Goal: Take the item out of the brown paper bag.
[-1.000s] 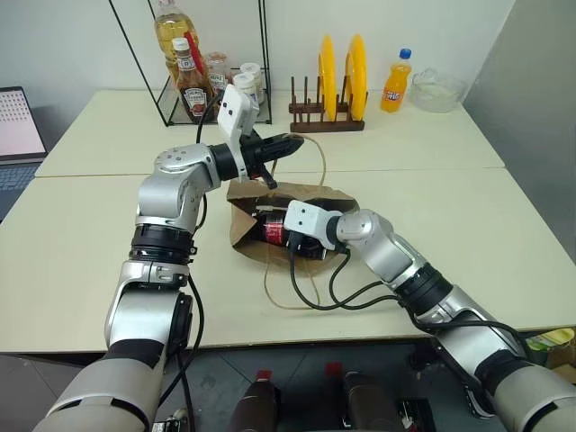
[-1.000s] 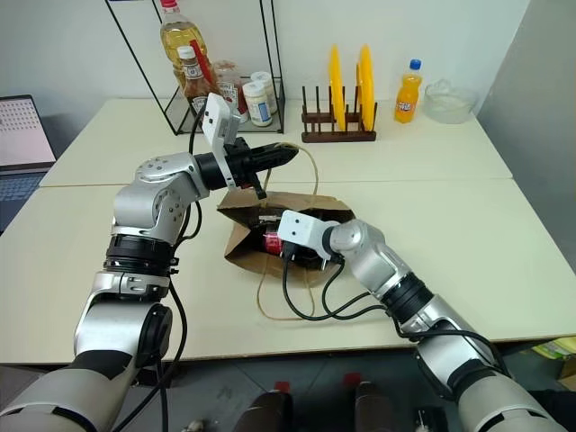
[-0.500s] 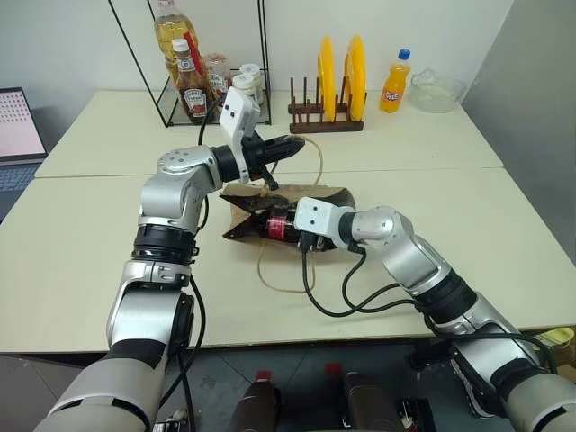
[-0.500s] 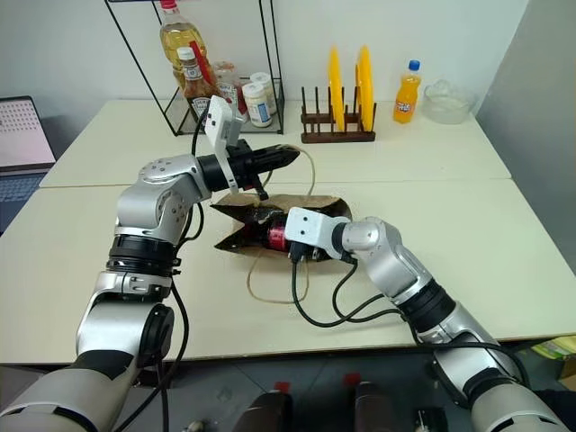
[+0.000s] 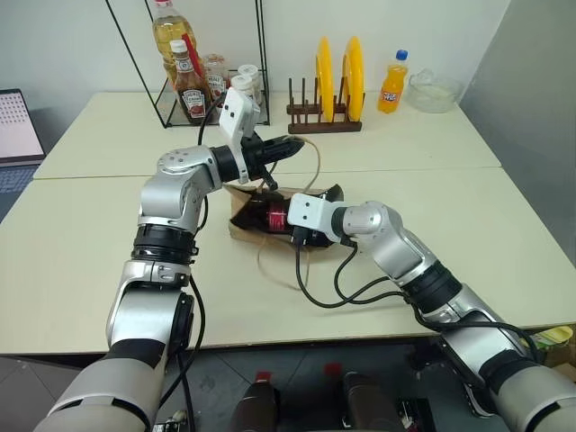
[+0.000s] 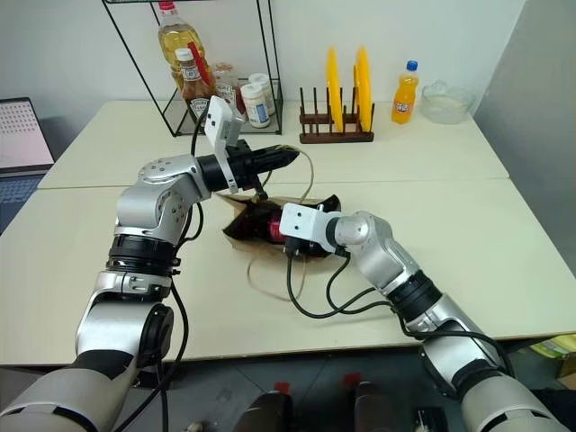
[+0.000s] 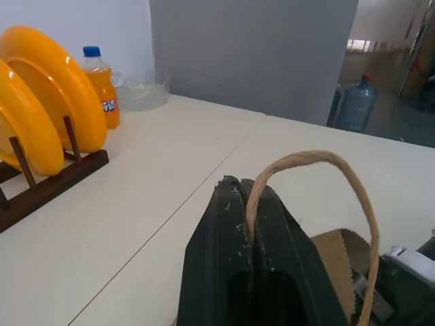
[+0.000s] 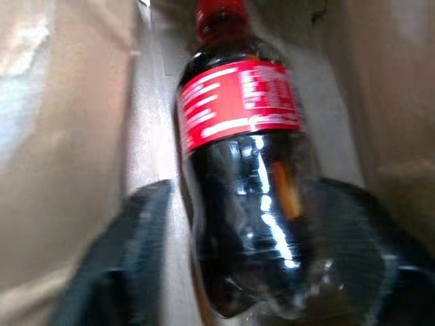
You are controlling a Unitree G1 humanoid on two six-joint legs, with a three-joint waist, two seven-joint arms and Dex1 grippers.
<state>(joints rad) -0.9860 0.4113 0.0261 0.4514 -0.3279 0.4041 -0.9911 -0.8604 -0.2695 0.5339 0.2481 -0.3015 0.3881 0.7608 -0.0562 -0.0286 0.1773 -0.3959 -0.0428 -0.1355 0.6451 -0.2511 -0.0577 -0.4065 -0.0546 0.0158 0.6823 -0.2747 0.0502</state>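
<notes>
I need to open my right gripper's fingers, as they sit too shallow beside the bottle, then reach deeper into the bag and close them around the bottle's lower body (image 8: 251, 238).
The brown paper bag (image 5: 238, 224) stands upright, its mouth facing up, in the middle of the table. My left gripper (image 5: 292, 144) hangs above it, shut on one of the bag's cord handles (image 7: 306, 159). The item, a small dark bottle (image 8: 241, 176) with a red cap and red label, lies inside the bag. It also shows at the bag's mouth as the bottle (image 5: 273, 216). My right gripper (image 8: 241, 197) reaches into the bag, open, with one finger on each side of the bottle. A thin strip of paper shows between one finger (image 8: 129, 258) and the bottle.
The bag's other cord handle (image 5: 279, 270) trails loose on the table toward me. At the far edge stand a wire rack with sauce bottles (image 5: 193, 81), a plate rack with yellow plates (image 5: 337, 72), an orange soda bottle (image 5: 391, 83) and a glass bowl (image 5: 435, 90). A laptop (image 5: 18, 126) sits far left.
The bag's mouth has drawn in from a wide open shape into a narrower one around my right gripper. My left gripper has kept still, holding the handle.
</notes>
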